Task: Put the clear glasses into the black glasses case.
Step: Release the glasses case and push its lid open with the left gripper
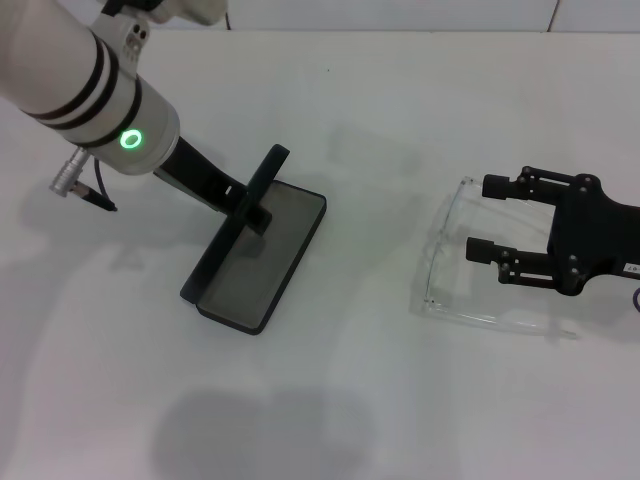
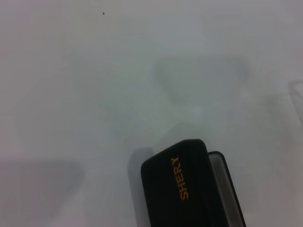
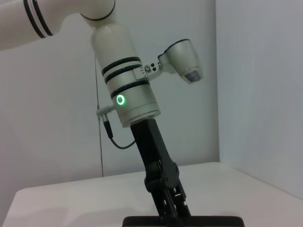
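The black glasses case lies slanted, well away from the clear glasses, so my left gripper needs to regrip the raised lid (image 1: 216, 256) and swing the case toward them.
The black glasses case (image 1: 258, 262) lies open left of the table's middle, grey lining up. Its lid (image 1: 264, 176) stands raised, and my left gripper (image 1: 250, 208) is shut on it. The left wrist view shows the lid's outside (image 2: 182, 189) with orange lettering. In the right wrist view the left gripper (image 3: 171, 208) comes down onto the lid's top edge (image 3: 199, 221). The clear glasses (image 1: 440, 258) lie on the table at the right. My right gripper (image 1: 488, 218) is open over them, both fingers over the space behind the lenses.
The white table (image 1: 380, 400) runs to a wall along the far side. My left arm (image 1: 90, 90) slants in from the upper left above the table.
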